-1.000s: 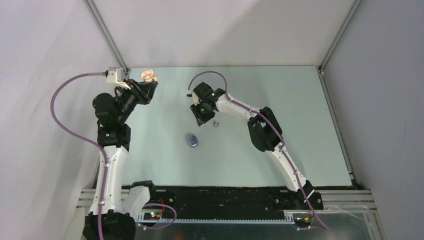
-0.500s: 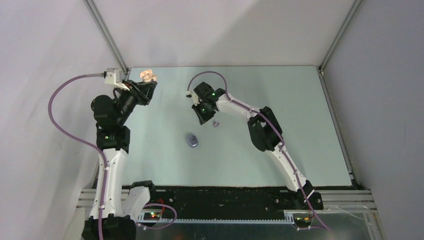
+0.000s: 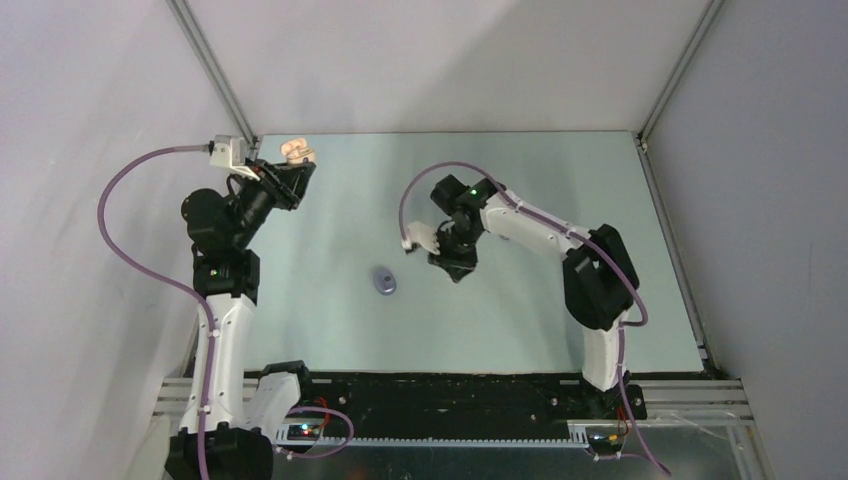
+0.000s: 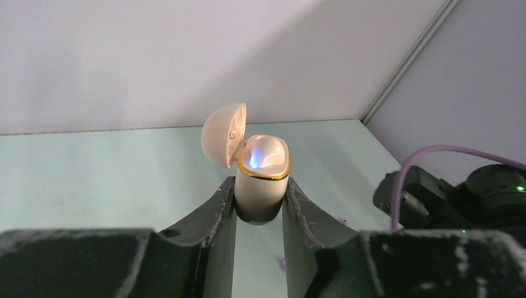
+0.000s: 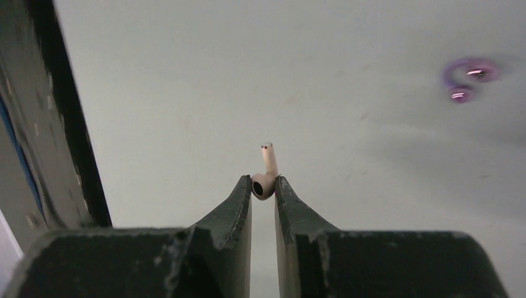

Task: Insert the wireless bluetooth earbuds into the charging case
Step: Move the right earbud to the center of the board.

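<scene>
My right gripper is going to let go of the cream-white earbud on the bare table, level with the closed purple case (image 3: 461, 287).
My left gripper (image 4: 260, 184) is shut on a cream-white charging case (image 4: 259, 195) with a gold rim. It holds the case upright at the table's far left (image 3: 297, 152). The lid (image 4: 222, 133) is flipped open and a blue light glows in the open top. My right gripper (image 5: 263, 181) is shut on a cream-white earbud (image 5: 267, 177), whose stem points away from the jaws. In the top view that gripper (image 3: 453, 268) hangs over the table's middle. Two purple earbuds (image 5: 468, 77) lie blurred on the table beyond it.
A closed purple case (image 3: 384, 281) lies on the table left of the right gripper. The pale green table (image 3: 560, 320) is bounded by white walls and metal corner posts (image 3: 215, 75). The right arm's purple cable (image 3: 425, 190) loops above its wrist.
The right arm has swung from beside the purple earbuds toward the near right, its jaws closing on the cream-white earbud. The left arm and its case have not moved.
</scene>
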Robot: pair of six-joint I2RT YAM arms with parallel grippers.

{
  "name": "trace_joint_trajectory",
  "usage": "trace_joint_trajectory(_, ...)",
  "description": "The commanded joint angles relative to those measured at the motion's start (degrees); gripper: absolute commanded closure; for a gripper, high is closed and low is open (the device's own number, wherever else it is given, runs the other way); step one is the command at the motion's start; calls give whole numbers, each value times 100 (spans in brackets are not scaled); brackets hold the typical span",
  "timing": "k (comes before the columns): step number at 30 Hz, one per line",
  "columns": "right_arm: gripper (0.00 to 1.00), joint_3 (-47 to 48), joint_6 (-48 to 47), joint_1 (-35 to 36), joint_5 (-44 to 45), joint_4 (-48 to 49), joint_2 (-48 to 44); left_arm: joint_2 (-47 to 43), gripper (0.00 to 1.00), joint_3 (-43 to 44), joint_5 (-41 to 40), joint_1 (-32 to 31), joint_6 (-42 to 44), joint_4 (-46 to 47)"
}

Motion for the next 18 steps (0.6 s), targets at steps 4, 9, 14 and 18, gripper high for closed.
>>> trace_joint_trajectory(4,99,-1118,-3037,-145,703,-1443,-326,-83,100,-23,183,63,112,248)
trace_joint_trajectory(9,98,-1229,-3490,-105,1030,-875,-192,-75,100,22,214,58,156,155)
trace_joint_trajectory(14,98,-1056,-3829,98,1095,-557,-1,-34,100,67,220,60,163,117)
trace_joint_trajectory(18,98,-1261,-4259,212,1036,-182,-50,4,100,88,216,63,144,110)
